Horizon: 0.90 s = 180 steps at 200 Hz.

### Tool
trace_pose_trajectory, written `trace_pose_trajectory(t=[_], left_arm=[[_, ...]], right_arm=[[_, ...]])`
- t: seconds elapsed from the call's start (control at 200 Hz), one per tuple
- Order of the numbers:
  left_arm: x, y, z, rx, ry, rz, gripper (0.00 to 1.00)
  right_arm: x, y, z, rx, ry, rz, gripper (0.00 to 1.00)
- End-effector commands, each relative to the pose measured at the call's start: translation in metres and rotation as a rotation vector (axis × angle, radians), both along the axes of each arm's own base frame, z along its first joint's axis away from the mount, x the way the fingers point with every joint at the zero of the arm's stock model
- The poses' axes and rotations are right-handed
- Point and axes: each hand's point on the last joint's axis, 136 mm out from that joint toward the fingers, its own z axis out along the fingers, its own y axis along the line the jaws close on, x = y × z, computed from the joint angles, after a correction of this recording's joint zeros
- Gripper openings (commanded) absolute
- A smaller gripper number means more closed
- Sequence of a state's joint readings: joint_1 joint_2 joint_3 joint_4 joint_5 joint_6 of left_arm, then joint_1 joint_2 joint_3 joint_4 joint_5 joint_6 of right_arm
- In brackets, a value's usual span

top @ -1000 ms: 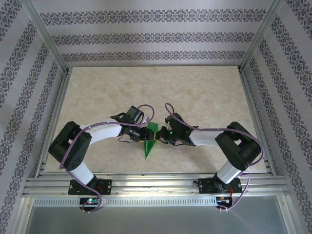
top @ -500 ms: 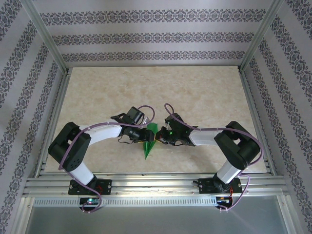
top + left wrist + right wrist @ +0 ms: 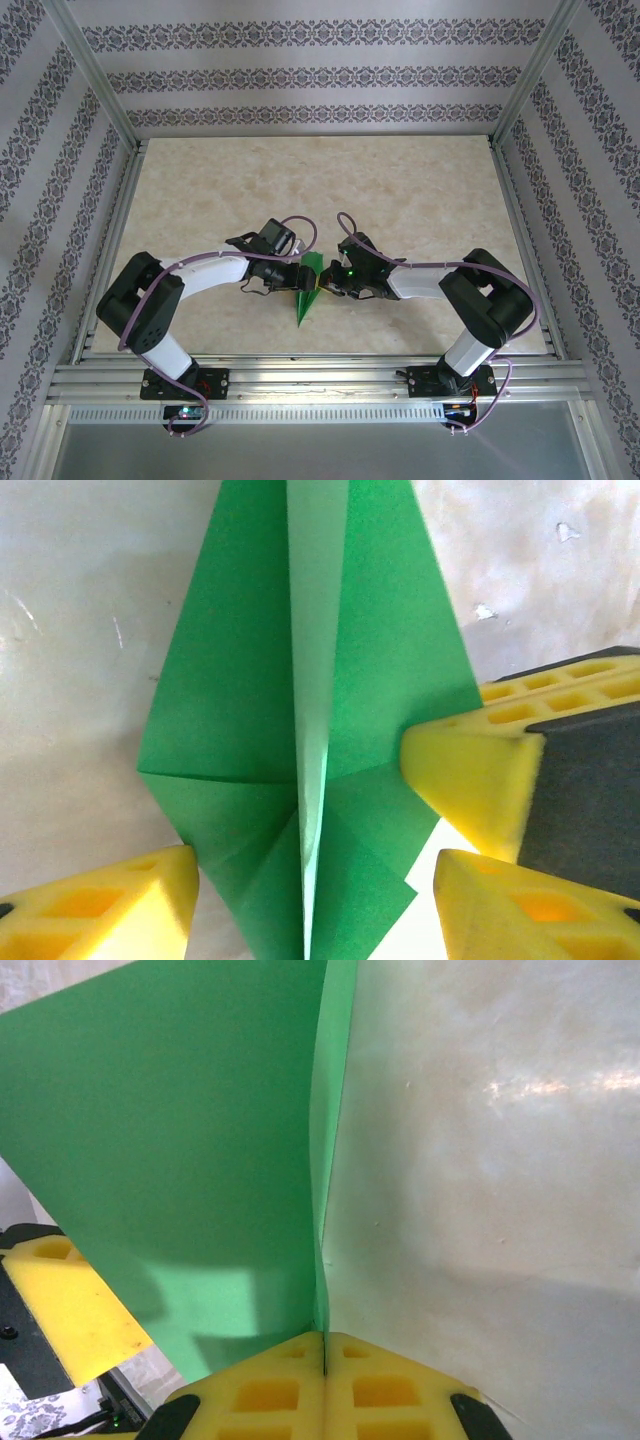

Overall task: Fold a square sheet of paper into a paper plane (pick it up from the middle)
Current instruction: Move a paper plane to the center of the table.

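Note:
The paper's side edge is all that my right gripper pinches, so next my left gripper closes on the standing centre crease [image 3: 310, 850] and carries the plane from the middle.
The square sheet of paper [image 3: 305, 303] is bright green and folded into a narrow pointed dart with a centre crease, like a paper plane. It lies near the table's front middle, between both grippers. My left gripper [image 3: 298, 280] is open, its yellow fingers standing either side of the dart [image 3: 250, 680] in the left wrist view [image 3: 315, 870]. My right gripper [image 3: 322, 287] is shut on the paper's edge [image 3: 325, 1345], and one green flap [image 3: 200, 1130] stands up from the table. A right finger [image 3: 470, 780] presses on the paper's side.
The beige marbled tabletop [image 3: 400, 200] stretches behind the arms. Aluminium rails [image 3: 320, 375] run along the front edge, and patterned walls close in the sides and back. A left finger [image 3: 70, 1305] sits close beside the right gripper.
My left gripper's jaws have spread wider around the paper. The right gripper and the paper have stayed where they were.

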State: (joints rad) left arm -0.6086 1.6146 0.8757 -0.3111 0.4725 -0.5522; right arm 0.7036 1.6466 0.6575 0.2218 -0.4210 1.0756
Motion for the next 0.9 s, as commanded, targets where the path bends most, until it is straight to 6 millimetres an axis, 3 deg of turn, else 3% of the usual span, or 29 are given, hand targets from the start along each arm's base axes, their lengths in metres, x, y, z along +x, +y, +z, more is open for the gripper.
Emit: trace_pose_trajectory(t=[0.0,0.175,0.5,0.894], left_arm=[[0.0,-0.004,0.01,-0.014,-0.037,-0.022,0.65],[-0.003,-0.005,0.006,-0.015,-0.013,-0.027,0.63],[-0.012,-0.011,0.006,-0.06,0.028,-0.046,0.48],[-0.024,-0.008,-0.005,-0.049,0.083,-0.06,0.5]], right_arm=[[0.002,0.01,0.005,0.024,-0.004,0.011,0.0],[0.002,0.01,0.006,0.025,-0.006,0.011,0.0],[0.002,0.01,0.007,0.026,-0.008,0.01,0.0],[0.003,0.011,0.008,0.03,-0.009,0.01,0.0]])
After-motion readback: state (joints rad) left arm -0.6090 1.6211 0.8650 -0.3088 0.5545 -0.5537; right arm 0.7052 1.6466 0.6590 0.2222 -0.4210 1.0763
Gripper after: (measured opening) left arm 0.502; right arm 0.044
